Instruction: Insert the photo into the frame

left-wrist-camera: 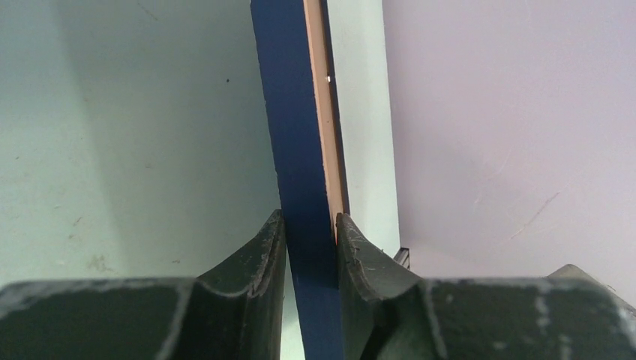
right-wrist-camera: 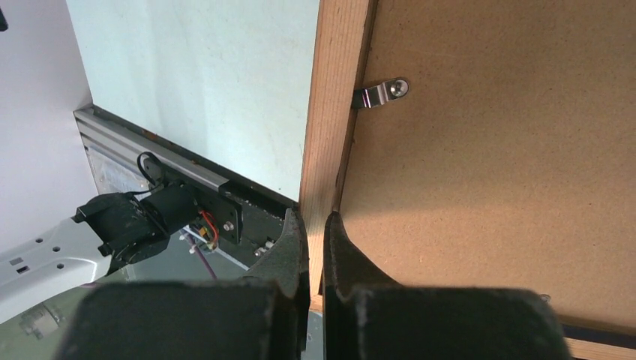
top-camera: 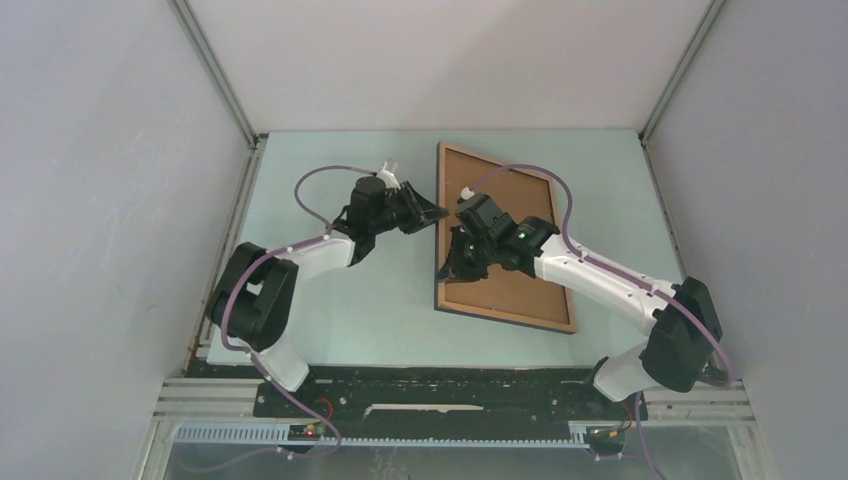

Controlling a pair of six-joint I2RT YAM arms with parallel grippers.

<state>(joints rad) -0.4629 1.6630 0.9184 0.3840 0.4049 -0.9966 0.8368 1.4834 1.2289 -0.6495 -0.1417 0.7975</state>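
The frame is too far over on the right gripper's side, so the robot's left gripper will regrip the frame's blue edge (top-camera: 439,180) and pull the frame toward itself.
The frame (top-camera: 500,296) lies back side up right of the table's middle, showing its brown board and a dark blue outer edge. Its left edge looks raised off the table. My left gripper (top-camera: 432,212) is shut on that left edge near the far end. In the left wrist view the blue and tan edge (left-wrist-camera: 296,112) runs between the closed fingers of the left gripper (left-wrist-camera: 309,221). My right gripper (top-camera: 447,268) is shut on the same edge nearer me. In the right wrist view the right gripper (right-wrist-camera: 315,221) pinches the wooden rail (right-wrist-camera: 337,90) beside the backing board (right-wrist-camera: 510,150). The photo is not in view.
A metal retaining clip (right-wrist-camera: 379,94) sits on the board by the rail. The pale green table (top-camera: 330,300) is walled in by grey panels with aluminium posts (top-camera: 215,70). A black base rail (top-camera: 450,385) runs along the near edge.
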